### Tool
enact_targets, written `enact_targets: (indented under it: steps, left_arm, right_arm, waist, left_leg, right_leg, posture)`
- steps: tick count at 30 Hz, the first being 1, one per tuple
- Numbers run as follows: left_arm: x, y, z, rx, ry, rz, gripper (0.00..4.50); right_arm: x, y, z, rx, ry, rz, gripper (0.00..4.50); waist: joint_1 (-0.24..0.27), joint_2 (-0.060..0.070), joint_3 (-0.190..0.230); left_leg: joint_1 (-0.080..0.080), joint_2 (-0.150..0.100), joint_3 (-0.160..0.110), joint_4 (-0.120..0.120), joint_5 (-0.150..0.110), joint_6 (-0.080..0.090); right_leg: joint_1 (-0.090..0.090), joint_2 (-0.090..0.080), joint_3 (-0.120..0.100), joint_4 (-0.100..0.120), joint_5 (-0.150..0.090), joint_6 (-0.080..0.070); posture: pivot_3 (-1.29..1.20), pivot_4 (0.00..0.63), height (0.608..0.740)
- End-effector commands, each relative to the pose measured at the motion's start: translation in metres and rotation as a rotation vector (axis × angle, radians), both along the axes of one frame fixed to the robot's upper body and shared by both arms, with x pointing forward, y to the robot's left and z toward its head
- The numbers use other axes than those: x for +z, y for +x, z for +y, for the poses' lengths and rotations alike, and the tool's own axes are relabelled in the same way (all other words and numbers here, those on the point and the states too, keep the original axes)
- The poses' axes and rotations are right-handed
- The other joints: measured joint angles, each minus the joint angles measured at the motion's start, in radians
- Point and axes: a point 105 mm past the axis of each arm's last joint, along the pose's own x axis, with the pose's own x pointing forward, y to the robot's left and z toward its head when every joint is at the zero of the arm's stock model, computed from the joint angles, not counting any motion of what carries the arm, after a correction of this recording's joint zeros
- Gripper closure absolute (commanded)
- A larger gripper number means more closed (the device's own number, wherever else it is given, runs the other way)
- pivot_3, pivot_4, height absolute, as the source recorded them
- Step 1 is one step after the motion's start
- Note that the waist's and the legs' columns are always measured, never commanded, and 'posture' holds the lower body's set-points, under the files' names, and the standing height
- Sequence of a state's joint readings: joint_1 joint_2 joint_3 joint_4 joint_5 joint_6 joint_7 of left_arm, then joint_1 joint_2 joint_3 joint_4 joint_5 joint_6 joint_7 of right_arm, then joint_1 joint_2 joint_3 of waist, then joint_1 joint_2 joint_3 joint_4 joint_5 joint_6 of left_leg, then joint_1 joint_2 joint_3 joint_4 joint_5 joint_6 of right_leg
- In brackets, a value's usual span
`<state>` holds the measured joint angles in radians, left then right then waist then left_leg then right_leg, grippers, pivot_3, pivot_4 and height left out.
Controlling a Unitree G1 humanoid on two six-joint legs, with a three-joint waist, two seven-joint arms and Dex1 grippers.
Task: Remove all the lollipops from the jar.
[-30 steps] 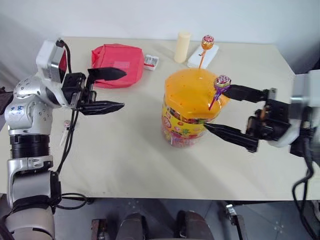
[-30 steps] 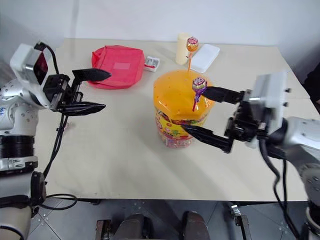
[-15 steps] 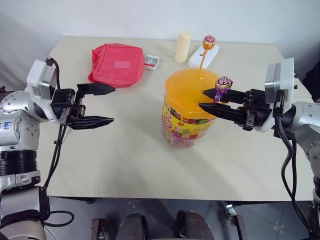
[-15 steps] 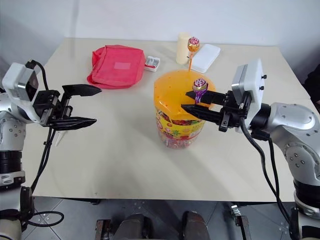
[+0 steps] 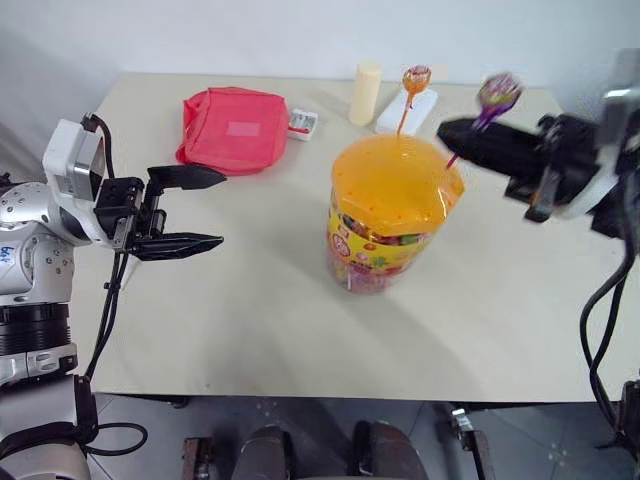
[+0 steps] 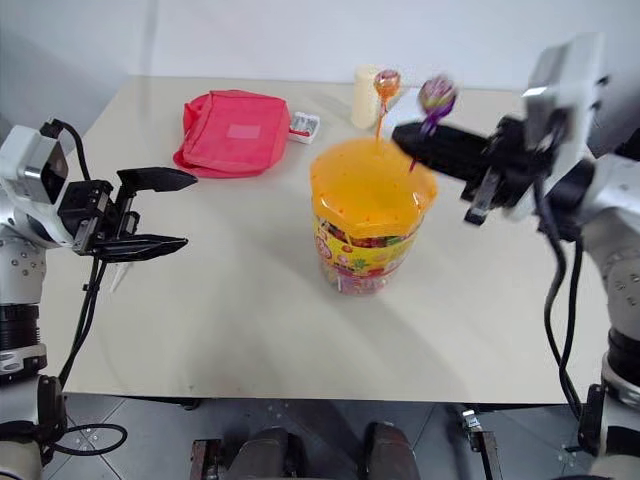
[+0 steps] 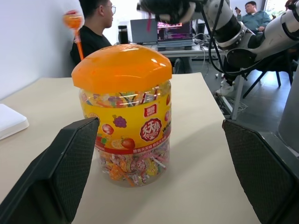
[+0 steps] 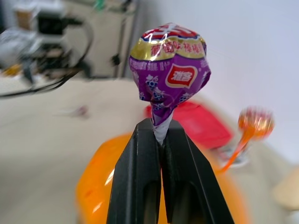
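Next, my right gripper releases the purple-wrapped lollipop on the bare table (image 5: 541,266) beside the jar, opposite the red pouch.
The jar (image 5: 388,220) is a clear tub with a domed orange lid and a yellow printed label, standing mid-table. An orange lollipop (image 5: 415,78) sticks up from the far side of its lid. My right gripper (image 5: 452,131) is shut on the stick of a purple-wrapped lollipop (image 8: 170,74), held clear above the lid's right edge; the same lollipop (image 5: 497,92) rises from the fingertips. My left gripper (image 5: 222,208) hangs open and empty well to the left of the jar, pointing toward it.
A red pouch (image 5: 235,128) lies at the back left with a small white item (image 5: 303,123) beside it. A cream cylinder (image 5: 365,92) and a flat white box (image 5: 410,112) stand behind the jar. A seated person (image 7: 96,23) shows beyond the table.
My right gripper closed on the purple lollipop's stick and lifted it up out of the lid. The left gripper stays open, drawn back slightly to the left.
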<state>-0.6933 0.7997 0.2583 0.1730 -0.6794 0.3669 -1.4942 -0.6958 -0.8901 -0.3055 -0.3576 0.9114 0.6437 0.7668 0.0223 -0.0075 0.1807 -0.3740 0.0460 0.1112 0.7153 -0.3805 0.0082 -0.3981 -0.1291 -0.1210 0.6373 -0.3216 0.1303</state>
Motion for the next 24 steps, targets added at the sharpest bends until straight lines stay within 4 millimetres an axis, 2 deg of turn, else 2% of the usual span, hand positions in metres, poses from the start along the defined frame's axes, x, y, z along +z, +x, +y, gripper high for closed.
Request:
enact_targets:
  steps: [1, 3, 6, 8, 9, 11, 12, 14, 15, 18, 20, 24]
  left_arm:
    - [0.008, -0.004, 0.006, 0.02, -0.025, -0.036, 0.0]
    - [0.008, -0.004, 0.007, 0.021, -0.028, -0.038, 0.0]
    - [0.007, -0.004, 0.009, 0.033, -0.031, -0.036, 0.0]
    - [0.006, -0.004, 0.01, 0.041, -0.03, -0.038, 0.0]
    - [0.008, -0.004, 0.011, 0.049, -0.038, -0.041, 0.0]
    - [0.01, -0.003, 0.01, 0.059, -0.051, -0.047, 0.0]
    - [0.012, -0.003, 0.01, 0.059, -0.062, -0.052, 0.0]
    - [0.013, -0.003, 0.009, 0.062, -0.075, -0.06, 0.0]
    - [0.014, -0.003, 0.009, 0.064, -0.078, -0.061, 0.0]
    - [0.015, -0.004, 0.009, 0.067, -0.086, -0.06, 0.0]
    - [0.014, -0.005, 0.009, 0.071, -0.087, -0.059, 0.0]
    - [0.013, -0.005, 0.008, 0.08, -0.084, -0.051, 0.0]
  right_arm:
    - [0.028, -0.002, -0.031, -0.12, 0.104, -0.058, 4.47]
    - [0.031, 0.002, -0.053, -0.196, 0.156, -0.053, 4.47]
    - [0.013, 0.011, -0.088, -0.339, 0.145, 0.02, 4.47]
    - [-0.008, 0.018, -0.105, -0.422, 0.095, 0.125, 4.47]
    - [-0.03, 0.026, -0.119, -0.512, 0.039, 0.209, 4.47]
    - [-0.06, 0.033, -0.137, -0.617, -0.042, 0.307, 4.47]
    - [-0.072, 0.035, -0.142, -0.648, -0.077, 0.348, 4.47]
    - [-0.108, 0.039, -0.15, -0.709, -0.136, 0.497, 4.47]
    - [-0.118, 0.04, -0.153, -0.73, -0.151, 0.541, 4.47]
    - [-0.141, 0.041, -0.16, -0.781, -0.192, 0.62, 4.47]
    - [-0.165, 0.044, -0.171, -0.847, -0.223, 0.677, 4.47]
    - [-0.192, 0.052, -0.19, -0.959, -0.213, 0.742, 4.47]
  waist:
    - [0.0, 0.0, 0.0]
    - [0.0, 0.0, 0.0]
    - [0.002, 0.0, 0.0]
    - [0.0, 0.0, 0.0]
    - [0.0, 0.0, 0.0]
    - [-0.001, 0.0, 0.0]
    - [-0.002, 0.0, 0.0]
    - [-0.003, 0.0, 0.0]
    - [-0.003, 0.0, 0.0]
    - [-0.005, 0.0, 0.0]
    - [-0.006, 0.0, 0.0]
    - [-0.006, 0.0, 0.0]
  left_leg:
    - [0.0, 0.0, 0.0, 0.0, 0.0, 0.0]
    - [0.0, 0.0, 0.0, 0.0, 0.0, 0.0]
    - [0.0, 0.0, 0.0, -0.001, 0.0, 0.0]
    - [0.0, 0.0, 0.001, -0.001, 0.0, 0.0]
    - [0.0, 0.0, 0.001, -0.001, 0.0, 0.0]
    - [0.0, 0.0, 0.001, -0.001, 0.0, 0.0]
    - [0.0, 0.0, 0.002, -0.001, 0.0, 0.0]
    - [0.0, 0.0, 0.003, -0.001, 0.0, 0.0]
    - [0.001, 0.0, 0.003, -0.001, 0.0, 0.0]
    - [0.001, 0.001, 0.003, -0.001, 0.0, 0.0]
    - [0.001, 0.001, 0.003, -0.001, 0.0, 0.0]
    - [0.001, 0.0, 0.003, -0.001, 0.0, 0.0]
  right_leg:
    - [0.0, 0.0, 0.0, 0.0, 0.0, 0.0]
    - [0.0, 0.0, 0.0, 0.0, 0.0, 0.0]
    - [0.0, 0.0, 0.0, 0.0, 0.0, 0.0]
    - [0.0, 0.0, 0.0, 0.0, 0.0, 0.0]
    - [0.0, 0.0, 0.001, -0.001, 0.0, 0.0]
    - [0.0, 0.0, 0.001, -0.001, 0.0, 0.0]
    - [0.0, 0.0, 0.001, -0.001, 0.0, 0.0]
    - [0.0, 0.0, 0.002, -0.001, 0.0, 0.0]
    - [0.0, 0.0, 0.002, 0.0, 0.0, 0.0]
    - [0.0, 0.0, 0.002, 0.0, 0.0, 0.0]
    - [0.0, 0.0, 0.002, -0.001, 0.0, 0.0]
    - [0.0, 0.0, 0.002, -0.001, 0.0, 0.0]
  posture:
    - [0.0, 0.15, 0.74]
    - [0.0, 0.15, 0.74]
    - [0.0, 0.15, 0.74]
    - [0.0, 0.15, 0.74]
    - [0.0, 0.15, 0.74]
    - [0.0, 0.15, 0.74]
    - [0.0, 0.15, 0.74]
    - [0.0, 0.15, 0.74]
    - [0.0, 0.15, 0.74]
    - [0.0, 0.15, 0.74]
    - [0.0, 0.15, 0.74]
    - [0.0, 0.15, 0.74]
